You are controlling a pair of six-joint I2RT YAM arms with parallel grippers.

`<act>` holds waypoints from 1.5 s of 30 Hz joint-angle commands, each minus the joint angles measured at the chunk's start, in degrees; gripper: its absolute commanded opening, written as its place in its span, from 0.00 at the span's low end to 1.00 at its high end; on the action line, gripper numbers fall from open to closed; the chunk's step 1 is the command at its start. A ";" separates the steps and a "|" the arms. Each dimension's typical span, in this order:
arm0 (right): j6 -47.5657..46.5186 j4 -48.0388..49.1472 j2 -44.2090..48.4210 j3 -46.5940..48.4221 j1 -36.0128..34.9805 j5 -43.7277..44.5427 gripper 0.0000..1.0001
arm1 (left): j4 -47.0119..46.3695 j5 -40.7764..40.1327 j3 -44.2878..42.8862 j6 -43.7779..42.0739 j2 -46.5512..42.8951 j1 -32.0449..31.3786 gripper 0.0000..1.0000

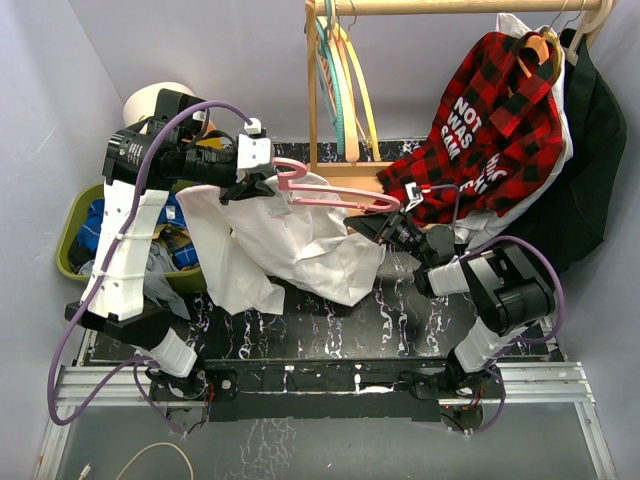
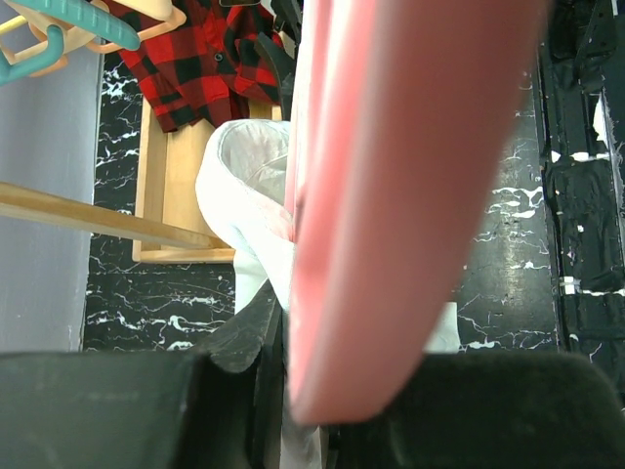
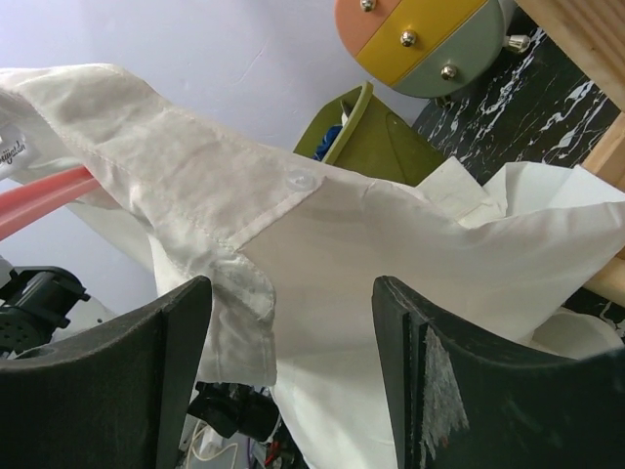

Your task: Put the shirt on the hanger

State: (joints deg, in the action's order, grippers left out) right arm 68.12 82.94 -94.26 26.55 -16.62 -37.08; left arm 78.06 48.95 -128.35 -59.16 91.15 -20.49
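The pink hanger's loose end pokes out of the white shirt, so next I grab the shirt's loose edge [image 3: 258, 301] with my right gripper and pull it over that hanger end.
The white shirt [image 1: 290, 245] hangs draped over the pink hanger [image 1: 335, 192], held above the table's middle. My left gripper [image 1: 262, 183] is shut on the hanger at its hook end; the left wrist view shows the pink bar [image 2: 391, 176] close up between the jaws, with white cloth [image 2: 249, 195] beyond. My right gripper [image 1: 372, 226] is open at the shirt's right edge. In the right wrist view its fingers [image 3: 444, 381] stand wide apart with the shirt's buttoned front [image 3: 322, 254] just ahead, and the pink hanger arm [image 3: 39, 200] pokes out at left.
A wooden rack [image 1: 330, 90] at the back holds yellow and teal hangers [image 1: 345, 70] and a red-and-black plaid shirt [image 1: 490, 120]. A green bin [image 1: 80, 235] of clothes stands at left. A dark garment [image 1: 600, 150] hangs at far right.
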 commanded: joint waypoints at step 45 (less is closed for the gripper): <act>12.30 21.71 -5.41 8.56 -3.33 -3.23 0.35 | -1.60 -2.04 5.31 -1.93 -3.61 -0.16 0.00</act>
State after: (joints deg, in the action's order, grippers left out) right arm 80.09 83.05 -99.55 33.74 -19.49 -39.42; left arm 76.95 46.06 -122.87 -60.23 89.95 -20.49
